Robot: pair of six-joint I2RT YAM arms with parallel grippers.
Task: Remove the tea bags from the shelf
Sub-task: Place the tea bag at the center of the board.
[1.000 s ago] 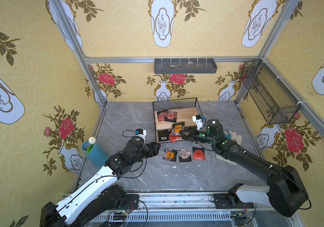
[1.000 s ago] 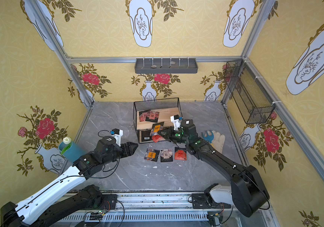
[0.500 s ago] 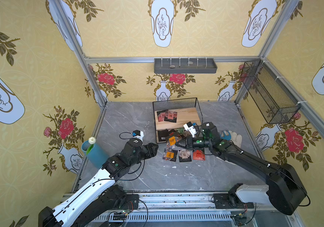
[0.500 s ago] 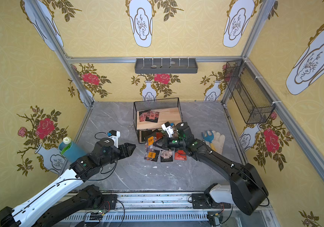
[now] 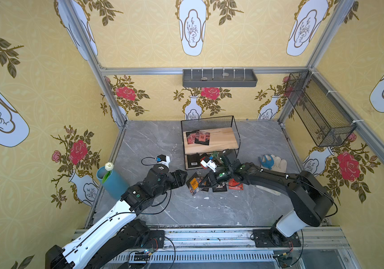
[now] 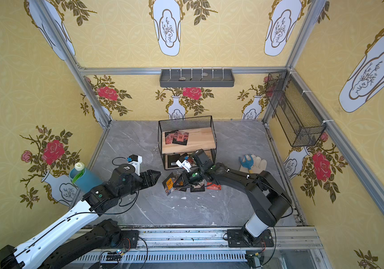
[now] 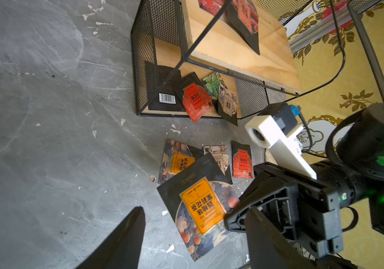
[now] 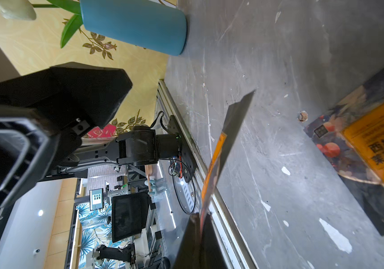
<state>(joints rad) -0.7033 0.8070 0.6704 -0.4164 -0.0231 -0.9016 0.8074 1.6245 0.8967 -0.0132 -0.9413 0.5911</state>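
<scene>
Next, my right gripper lets go of the orange tea bag on the gray tabletop [image 5: 185, 184] [image 8: 319, 62] beside my left gripper's fingers.
My right gripper [image 5: 202, 184] is shut on an orange tea bag [image 5: 194, 184] and holds it tilted just above the gray tabletop, in front of the shelf [image 5: 221, 142]. In the right wrist view that tea bag [image 8: 223, 149] is edge-on between the shut fingers. My left gripper [image 5: 184, 178] is open right beside it, and the held tea bag [image 7: 200, 207] is beyond and below its fingertips. Red tea bags [image 5: 198, 137] lie on the upper board. Several tea bags [image 7: 195, 100] sit on the lower board. Others lie on the gray tabletop.
A blue vase [image 5: 114, 181] with a white flower stands by the left wall. A glove with a blue tool [image 5: 274, 163] lies right of the shelf. A grey wall tray [image 5: 218, 78] and a black mesh basket [image 5: 319, 109] hang on the walls.
My right gripper has pulled back from the shelf's lower board toward the front and left, carrying the orange tea bag down near the gray tabletop. The left gripper has barely moved.
</scene>
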